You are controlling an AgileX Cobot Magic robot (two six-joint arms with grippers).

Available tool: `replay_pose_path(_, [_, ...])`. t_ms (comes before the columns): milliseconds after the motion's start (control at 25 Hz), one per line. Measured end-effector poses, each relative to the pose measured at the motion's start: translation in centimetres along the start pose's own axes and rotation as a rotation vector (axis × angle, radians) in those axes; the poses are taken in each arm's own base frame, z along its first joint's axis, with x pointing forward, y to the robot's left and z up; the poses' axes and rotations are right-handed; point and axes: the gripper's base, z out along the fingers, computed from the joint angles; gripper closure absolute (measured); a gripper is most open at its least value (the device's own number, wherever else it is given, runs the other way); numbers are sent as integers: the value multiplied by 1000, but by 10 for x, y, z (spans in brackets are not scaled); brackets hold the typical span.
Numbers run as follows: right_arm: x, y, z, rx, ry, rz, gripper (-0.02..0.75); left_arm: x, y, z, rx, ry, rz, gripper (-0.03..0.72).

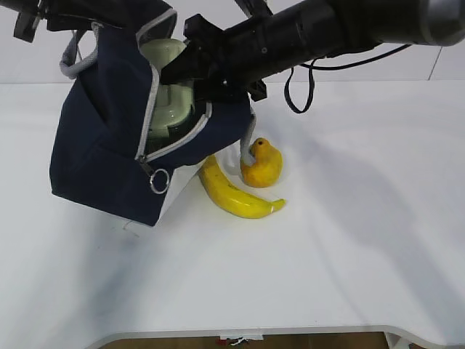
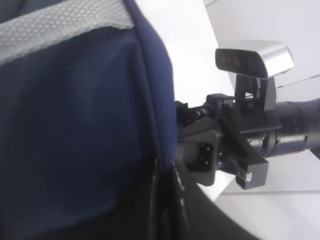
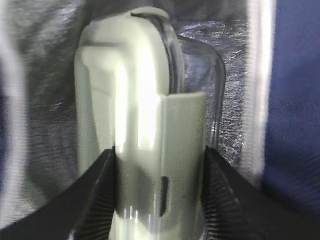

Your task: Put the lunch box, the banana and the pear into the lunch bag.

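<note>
My right gripper should release the lunch box deep inside the navy lunch bag [image 1: 167, 150], low between the zippered rims.
The navy lunch bag [image 1: 102, 145] hangs tilted above the table at the left, its mouth facing right. My left gripper [image 2: 167, 172] is shut on the bag's navy fabric [image 2: 75, 125] near the rim, below a grey webbing handle [image 2: 60, 25]. The sage-green lidded lunch box [image 1: 166, 87] stands on end inside the bag's mouth. My right gripper [image 3: 160, 192] is shut on the lunch box [image 3: 135, 100], one finger on each side, with silver lining [image 3: 45, 100] around it. The banana [image 1: 232, 195] and the pear [image 1: 263, 166] lie on the table just right of the bag, with a small gap between them.
The zipper's ring pull [image 1: 159, 181] dangles at the bag's lower front corner. A black cable [image 1: 298, 94] loops down from the right arm above the pear. The white table's front edge [image 1: 254, 333] runs along the bottom. The right arm's wrist [image 2: 235, 145] sits close to the bag rim.
</note>
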Motion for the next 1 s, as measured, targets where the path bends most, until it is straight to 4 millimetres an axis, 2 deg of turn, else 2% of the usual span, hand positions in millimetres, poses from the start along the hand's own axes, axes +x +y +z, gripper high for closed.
replay_pose_path(120, [0, -7, 9, 9, -4, 10, 353, -1, 5, 3, -11, -5, 31, 687])
replay_pose_path(360, [9, -36, 41, 46, 31, 47, 353, 1, 19, 11, -79, 41, 108, 687])
replay_pose_path(600, [7, -50, 62, 55, 26, 50, 353, 3, 38, 20, -143, 94, 125, 687])
replay_pose_path(800, [7, -60, 71, 53, 32, 76, 353, 4, 52, 30, -153, 126, 100, 687])
replay_pose_path(1000, [9, -64, 74, 67, 48, 79, 353, 4, 58, 35, -156, 138, 88, 687])
